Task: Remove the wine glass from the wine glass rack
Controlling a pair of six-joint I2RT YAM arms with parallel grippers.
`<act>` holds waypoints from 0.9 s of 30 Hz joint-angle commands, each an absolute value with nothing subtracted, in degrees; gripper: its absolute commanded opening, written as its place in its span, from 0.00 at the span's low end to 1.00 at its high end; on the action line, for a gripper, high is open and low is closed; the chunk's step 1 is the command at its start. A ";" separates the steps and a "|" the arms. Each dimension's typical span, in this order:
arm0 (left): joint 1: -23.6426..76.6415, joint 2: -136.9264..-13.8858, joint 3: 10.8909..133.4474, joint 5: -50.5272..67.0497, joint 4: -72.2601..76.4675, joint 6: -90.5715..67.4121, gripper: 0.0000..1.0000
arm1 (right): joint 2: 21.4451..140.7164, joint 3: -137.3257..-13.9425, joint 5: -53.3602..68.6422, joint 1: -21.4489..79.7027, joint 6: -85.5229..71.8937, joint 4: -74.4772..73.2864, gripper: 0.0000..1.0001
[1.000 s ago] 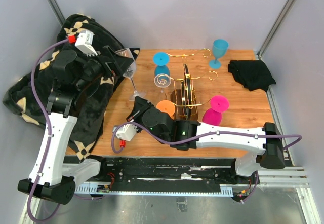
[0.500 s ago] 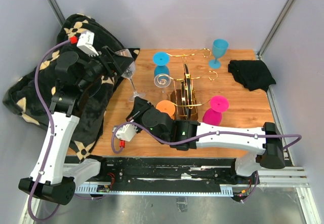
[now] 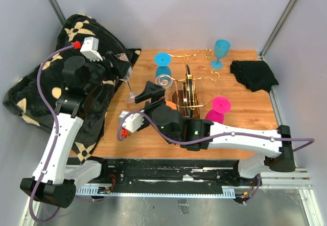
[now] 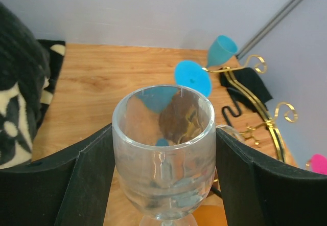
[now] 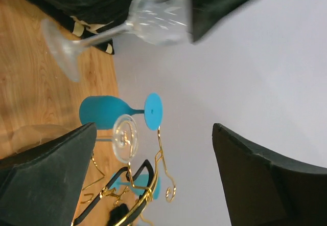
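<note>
Next, I move my right gripper to the blue glass hanging upside down and close it on its foot's edge (image 3: 167,61) (image 5: 155,126) next to the gold wire rack.
A clear wine glass (image 3: 126,72) (image 4: 163,149) hangs tilted off the wine glass rack (image 3: 186,90), its foot (image 5: 61,47) over the wooden table's left part. My left gripper (image 3: 116,65) (image 4: 163,177) is shut on its bowl, one black finger (image 4: 87,185) against each side. To the right of that foot, my right gripper (image 3: 153,95) (image 5: 153,170) stands open and holds nothing. It faces the gold wire rack (image 5: 161,170). A blue glass (image 5: 104,112) and a second clear glass (image 5: 125,136) hang there upside down.
A black patterned blanket (image 3: 76,31) lies on the left under my left arm. A teal glass (image 3: 221,52) stands at the back right beside a black cloth (image 3: 254,74). A magenta glass (image 3: 218,108) and an orange one (image 3: 171,105) are at the rack's near side.
My right gripper has opened, let go of the clear glass's foot and moved back toward the rack. My left gripper has closed on the bowl and drawn the glass a little to the left.
</note>
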State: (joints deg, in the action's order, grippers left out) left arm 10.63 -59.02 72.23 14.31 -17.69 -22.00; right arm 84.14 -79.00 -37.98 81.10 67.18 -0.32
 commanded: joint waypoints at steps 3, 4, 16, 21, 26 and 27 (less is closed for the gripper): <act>10.88 -58.84 64.63 9.22 -5.44 -16.58 0.72 | 77.45 -94.71 -43.66 74.62 36.56 -17.62 0.99; 11.63 -58.88 62.46 7.76 -2.33 -15.63 0.72 | 76.74 -95.54 -43.74 73.51 34.77 -19.11 0.99; 15.45 -68.32 48.02 -7.86 30.63 -8.89 0.70 | 68.23 -95.36 -41.59 66.69 22.80 -25.50 0.98; 16.35 -75.66 45.62 -12.23 43.30 -6.80 0.68 | 66.05 -93.37 -36.85 61.02 19.47 -26.71 0.99; 16.81 -82.99 45.46 -13.66 51.96 -3.72 0.66 | 64.13 -92.19 -33.60 55.78 16.65 -28.21 0.98; 16.99 -84.25 45.25 -14.10 53.92 -2.76 0.65 | 63.88 -91.88 -33.39 55.18 16.43 -28.29 0.98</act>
State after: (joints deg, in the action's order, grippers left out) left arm 16.23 -81.14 45.78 -10.68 39.29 -6.66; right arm 66.17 -92.92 -35.97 57.84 20.47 -26.94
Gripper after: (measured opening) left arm 0.737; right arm 0.984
